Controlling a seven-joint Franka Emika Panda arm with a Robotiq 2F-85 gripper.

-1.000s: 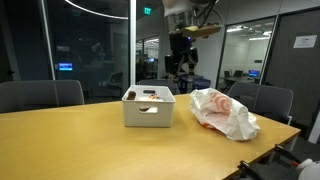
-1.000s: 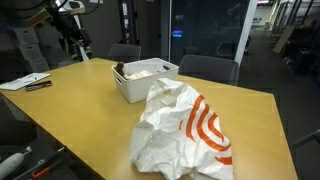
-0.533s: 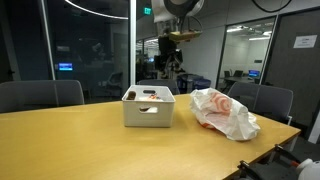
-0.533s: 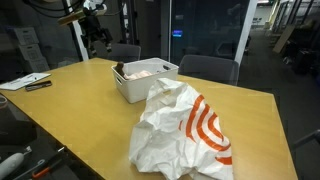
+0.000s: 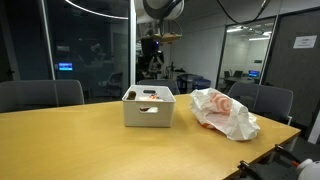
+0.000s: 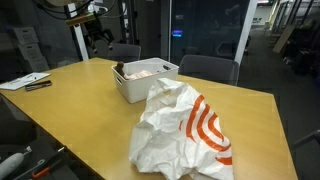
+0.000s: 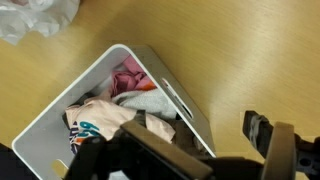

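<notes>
The brown cloth item's end (image 5: 131,95) (image 7: 190,142) in the white bin's corner, beside the grey cloth, is the next place my gripper will go down to and close on.
My gripper (image 5: 152,55) hangs high in the air behind and above a white bin (image 5: 148,108), well clear of it. It also shows in an exterior view (image 6: 100,38). In the wrist view my gripper (image 7: 185,150) is open and empty, looking down at the white bin (image 7: 150,80). The bin holds crumpled cloth items in pink, grey and tan. It stands on the wooden table (image 5: 80,140). A crumpled white plastic bag with red rings (image 5: 225,113) lies beside the bin; it also shows in an exterior view (image 6: 180,130) and in the wrist view (image 7: 40,15).
Office chairs (image 5: 40,95) stand along the far side of the table, and another chair (image 5: 268,100) is behind the bag. Papers and a pen (image 6: 25,82) lie at one end of the table. Glass walls stand behind.
My arm has swung sideways at height, from beside the bag's side to a spot above and behind the bin. The bin and bag have not moved.
</notes>
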